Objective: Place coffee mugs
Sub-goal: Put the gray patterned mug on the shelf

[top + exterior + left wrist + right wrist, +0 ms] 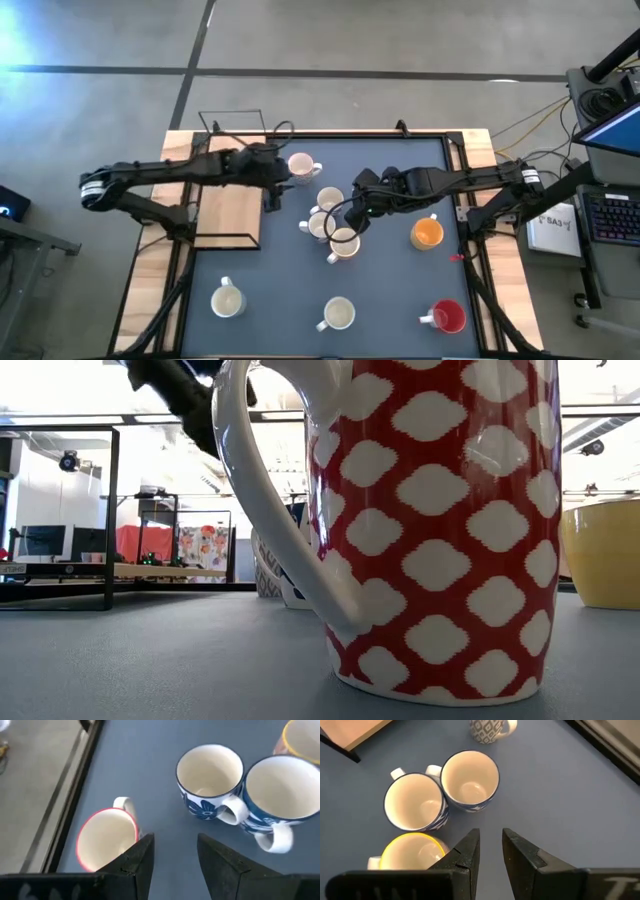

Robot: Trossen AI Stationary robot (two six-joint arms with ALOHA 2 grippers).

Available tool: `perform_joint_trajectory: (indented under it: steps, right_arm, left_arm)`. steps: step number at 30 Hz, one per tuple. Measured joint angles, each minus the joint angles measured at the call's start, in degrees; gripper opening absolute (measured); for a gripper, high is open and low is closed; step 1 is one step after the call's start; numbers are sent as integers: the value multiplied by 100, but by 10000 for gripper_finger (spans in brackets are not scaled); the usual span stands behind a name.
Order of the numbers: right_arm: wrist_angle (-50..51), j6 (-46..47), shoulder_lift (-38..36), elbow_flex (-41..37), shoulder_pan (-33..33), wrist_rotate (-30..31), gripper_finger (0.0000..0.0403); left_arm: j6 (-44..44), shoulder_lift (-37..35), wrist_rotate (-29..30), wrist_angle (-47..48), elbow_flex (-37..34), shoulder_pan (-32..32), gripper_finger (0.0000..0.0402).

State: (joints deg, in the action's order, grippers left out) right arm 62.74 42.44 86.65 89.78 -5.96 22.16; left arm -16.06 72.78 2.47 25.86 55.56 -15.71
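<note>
Next, I close my left gripper on the near side of the pink-rimmed mug's rim (299,175) (137,841), the side that faces toward the blue-patterned mugs.
Several coffee mugs stand upright on the dark blue mat (400,290). A pink-rimmed white mug (300,165) (106,840) is at the far middle. Two blue-patterned mugs (210,775) (285,790) and a yellow-rimmed mug (412,852) cluster at the centre. My left gripper (175,852) hovers open above the mat, right beside the pink-rimmed mug. My right gripper (491,847) hangs over the cluster, its fingers a narrow gap apart with nothing between them. An orange mug (427,232), a red mug (447,316) and two white mugs (227,300) (338,314) stand apart.
A wooden board inside a thin black wire frame (228,205) lies on the table's left part. The red-and-white patterned mug (430,530) fills the low view, with the orange mug (605,555) behind it. Bare mat lies between the cluster and the near mugs.
</note>
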Motion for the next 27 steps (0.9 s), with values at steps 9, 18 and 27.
perform_joint_trajectory:
  steps: [9,18,27]
  right_arm:
    - [2,29,2,-2,0,194,74]
    - [0,65,4,-55,0,202,74]
    - [0,155,9,-155,0,200,69]
  left_arm:
    - [-311,951,-175,27,330,-598,132]
    - [-554,1410,-345,-86,370,-873,132]
    - [-516,1782,-294,-244,368,-908,131]
